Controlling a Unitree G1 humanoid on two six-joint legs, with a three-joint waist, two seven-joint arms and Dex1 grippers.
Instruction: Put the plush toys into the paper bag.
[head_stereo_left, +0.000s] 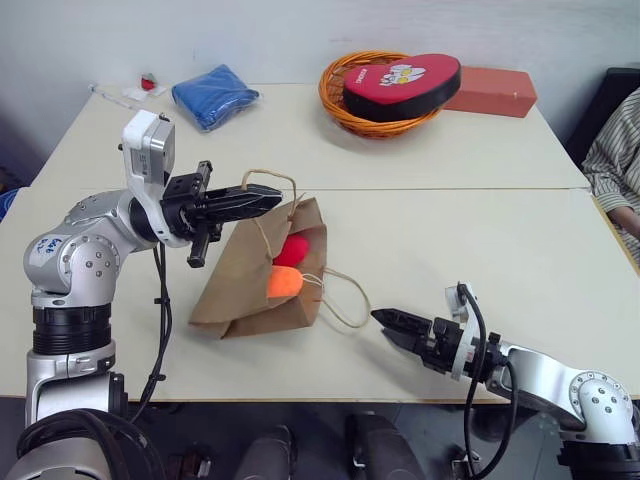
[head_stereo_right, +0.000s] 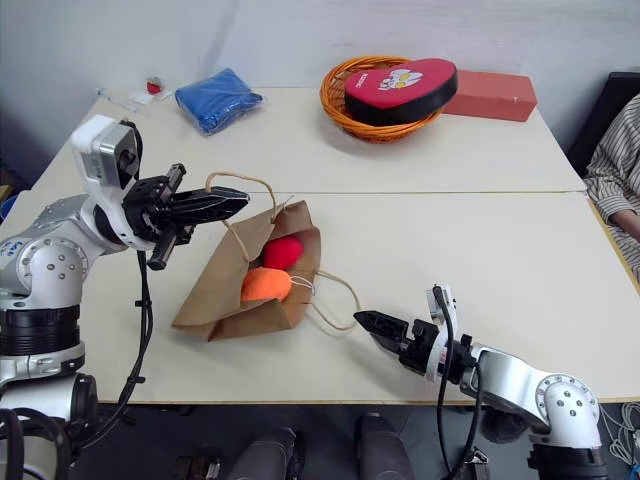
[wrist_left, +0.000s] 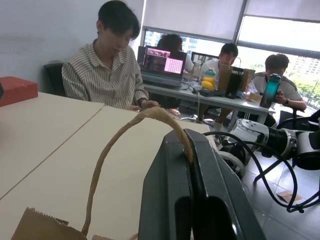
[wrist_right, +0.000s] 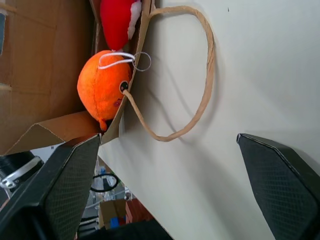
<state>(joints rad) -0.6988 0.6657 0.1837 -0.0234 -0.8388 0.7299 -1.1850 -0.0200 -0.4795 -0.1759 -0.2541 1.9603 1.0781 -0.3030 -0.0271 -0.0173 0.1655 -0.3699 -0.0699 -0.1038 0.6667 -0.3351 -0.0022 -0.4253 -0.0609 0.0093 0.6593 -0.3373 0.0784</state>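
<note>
Next, I take the bag's lower handle (head_stereo_left: 366, 298) with my right gripper and stand the bag upright, as the paper bag lies on its side with the orange plush at the bag's rim.
The brown paper bag (head_stereo_left: 245, 285) lies on its side on the table, mouth facing right. My left gripper (head_stereo_left: 272, 197) is shut on the bag's upper cord handle (wrist_left: 117, 147) and holds the mouth raised. Inside the mouth sit the plush toys: the red one (head_stereo_left: 293, 249) farther in, and the orange one (head_stereo_left: 283, 282) with its white loop (wrist_right: 117, 59) at the lip. The lower handle (wrist_right: 202, 80) sticks out from the bag's lip, just above the table. My right gripper (wrist_right: 170, 200) is open and empty, a short way to the right of the bag, pointing at its mouth.
At the back stand an orange wicker basket (head_stereo_left: 335, 100) holding a red heart cushion (head_stereo_left: 400, 85), a red-orange box (head_stereo_left: 490, 92) and a folded blue cloth (head_stereo_left: 213, 95). A person in a striped sleeve (head_stereo_left: 615, 160) sits at the table's right edge.
</note>
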